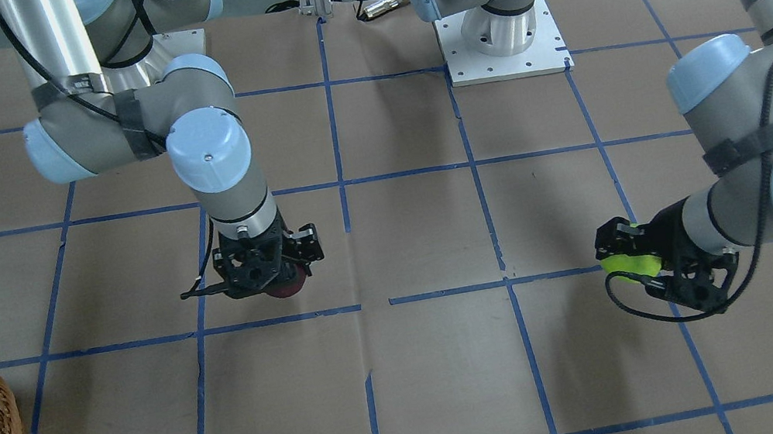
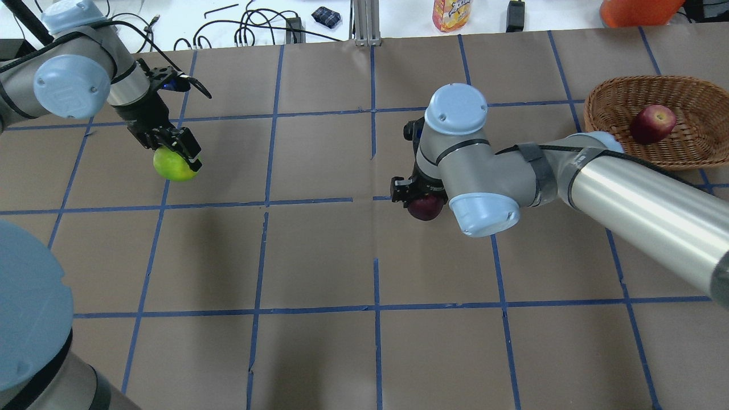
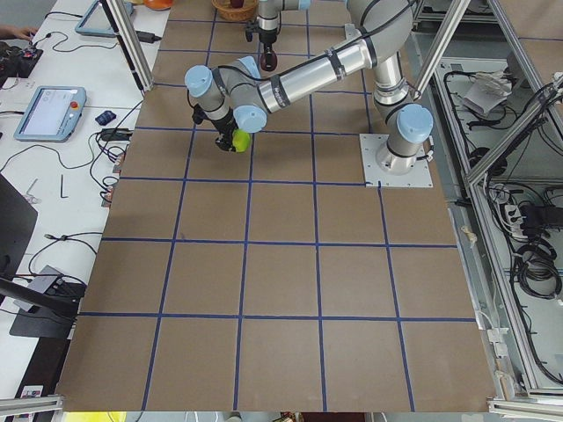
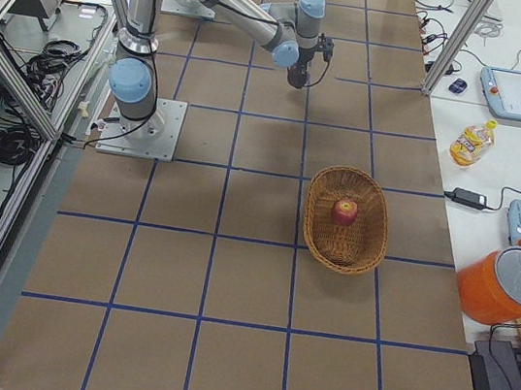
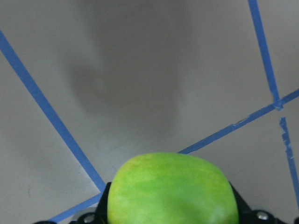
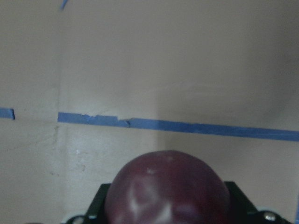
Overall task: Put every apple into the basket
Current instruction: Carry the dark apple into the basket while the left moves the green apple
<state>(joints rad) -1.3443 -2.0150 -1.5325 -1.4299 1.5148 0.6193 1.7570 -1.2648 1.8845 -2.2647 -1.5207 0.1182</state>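
Observation:
I need to set the yellow-green apple down with my left gripper on the table (image 1: 313,292) next to the gap in the blue tape line, toward the base plate.
My left gripper (image 2: 173,154) is shut on the yellow-green apple (image 2: 175,165) and holds it above the table at the far left; the apple fills the bottom of the left wrist view (image 5: 170,189) and shows in the front view (image 1: 628,264). My right gripper (image 2: 422,199) is shut on the dark maroon apple (image 2: 424,208) near the table's middle; that apple also shows in the right wrist view (image 6: 167,189) and the front view (image 1: 286,289). The red apple (image 2: 652,123) lies inside the wicker basket (image 2: 612,108) at the far right.
The table is brown paper with a blue tape grid. Behind its far edge are cables, a bottle (image 2: 451,14) and an orange container (image 2: 638,10). The arms' base plate (image 1: 503,44) stands at the robot's side of the table.

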